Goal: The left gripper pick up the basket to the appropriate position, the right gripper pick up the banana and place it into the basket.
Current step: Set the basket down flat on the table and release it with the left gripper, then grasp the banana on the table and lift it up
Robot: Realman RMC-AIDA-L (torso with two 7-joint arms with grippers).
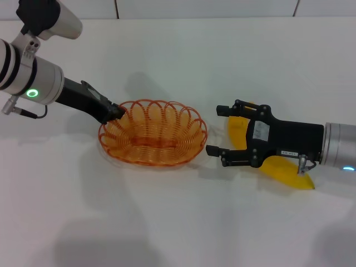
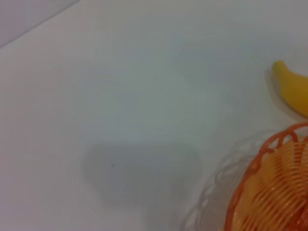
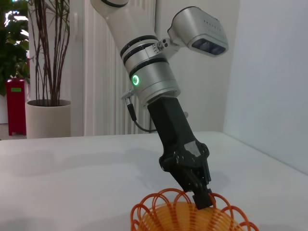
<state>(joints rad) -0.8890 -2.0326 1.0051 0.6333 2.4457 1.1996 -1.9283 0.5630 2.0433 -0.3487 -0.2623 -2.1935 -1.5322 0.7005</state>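
Observation:
Next, I close my right gripper around the banana's middle (image 1: 268, 164), slightly toward its near end, leaving the banana's curved far end sticking out.
The orange wire basket (image 1: 146, 160) rests on the white table, left of centre. My left gripper (image 1: 115, 113) reaches down to its left rim and is shut on the rim wire; the right wrist view shows the same grip (image 3: 202, 196) on the basket (image 3: 159, 211). The yellow banana (image 1: 282, 170) lies on the table right of the basket, partly hidden under my right gripper. My right gripper (image 1: 213, 129) is open and empty over the banana, with its fingers pointing at the basket's right side. The left wrist view shows the basket's rim (image 2: 260, 159) and one banana tip (image 2: 292, 89).
The white table (image 1: 167, 222) stretches all around, and its back edge meets a wall (image 1: 206, 6). The background of the right wrist view shows a potted plant (image 3: 45, 57) and a red bin (image 3: 17, 106) far beyond the table.

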